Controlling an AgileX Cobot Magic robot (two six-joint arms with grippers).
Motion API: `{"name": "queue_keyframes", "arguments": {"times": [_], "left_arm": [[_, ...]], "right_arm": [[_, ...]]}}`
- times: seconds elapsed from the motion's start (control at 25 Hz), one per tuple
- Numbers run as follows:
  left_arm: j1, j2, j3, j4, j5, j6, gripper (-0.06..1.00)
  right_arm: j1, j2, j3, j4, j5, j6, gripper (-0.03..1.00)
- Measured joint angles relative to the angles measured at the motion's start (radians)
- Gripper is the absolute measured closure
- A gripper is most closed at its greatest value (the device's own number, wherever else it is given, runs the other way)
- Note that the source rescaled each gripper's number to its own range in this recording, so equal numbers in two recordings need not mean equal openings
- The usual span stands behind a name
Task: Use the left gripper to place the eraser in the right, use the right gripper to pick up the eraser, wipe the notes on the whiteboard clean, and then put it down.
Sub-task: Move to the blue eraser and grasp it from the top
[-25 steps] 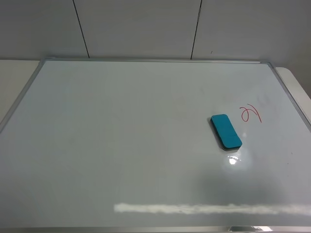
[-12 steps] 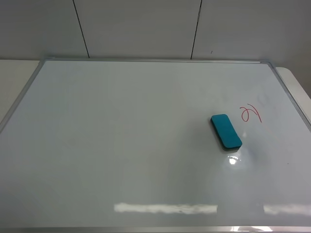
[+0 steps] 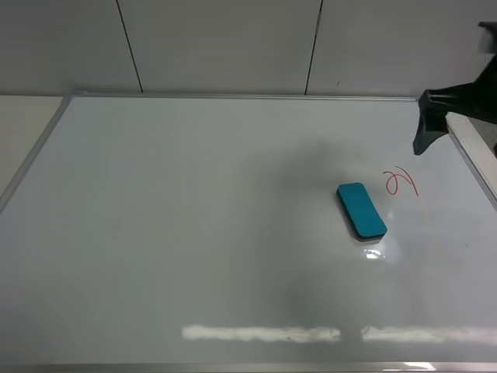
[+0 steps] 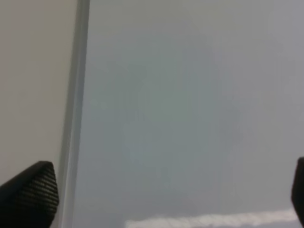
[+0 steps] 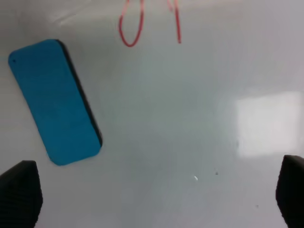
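Observation:
The fingers of my right gripper will close across the middle of the teal-blue eraser (image 3: 362,210) (image 5: 55,102), one on each of the eraser's long sides.
The teal-blue eraser (image 3: 361,210) lies flat on the whiteboard (image 3: 194,217), right of centre. The red notes (image 3: 401,182) are just beyond it to the right, apart from it. My right gripper (image 3: 425,138) hangs above the board's far right corner, beyond the notes. In the right wrist view it (image 5: 154,194) is open and empty, with the eraser (image 5: 54,102) and the notes (image 5: 133,23) ahead of it. My left gripper (image 4: 164,194) is open and empty over the board's silver frame (image 4: 76,95). It is out of the exterior view.
The beige table (image 3: 23,124) shows past the board's left edge and past its right edge (image 3: 466,128). A grey panelled wall (image 3: 233,47) stands behind the board. A bright glare strip (image 3: 264,334) lies near the board's front edge.
My right arm has come into the exterior view at the upper right, over the board's far right corner. The eraser and the notes have not moved.

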Motion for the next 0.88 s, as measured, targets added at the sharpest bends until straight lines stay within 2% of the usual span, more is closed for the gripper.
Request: {"name": "queue_keyframes", "arguments": {"times": [0.16,0.32,0.88], "left_arm": [[0.000,0.000,0.000,0.000,0.000,0.000,-0.05],[0.000,0.000,0.000,0.000,0.000,0.000,-0.05],[0.000,0.000,0.000,0.000,0.000,0.000,-0.05]], "right_arm": [[0.087,0.151,-0.046,-0.036,-0.005,0.032,-0.01],[0.127,0.264,-0.050,-0.037,-0.048,0.039,-0.01],[0.162,0.429,-0.043,-0.020,-0.220,0.023,-0.01]]}}
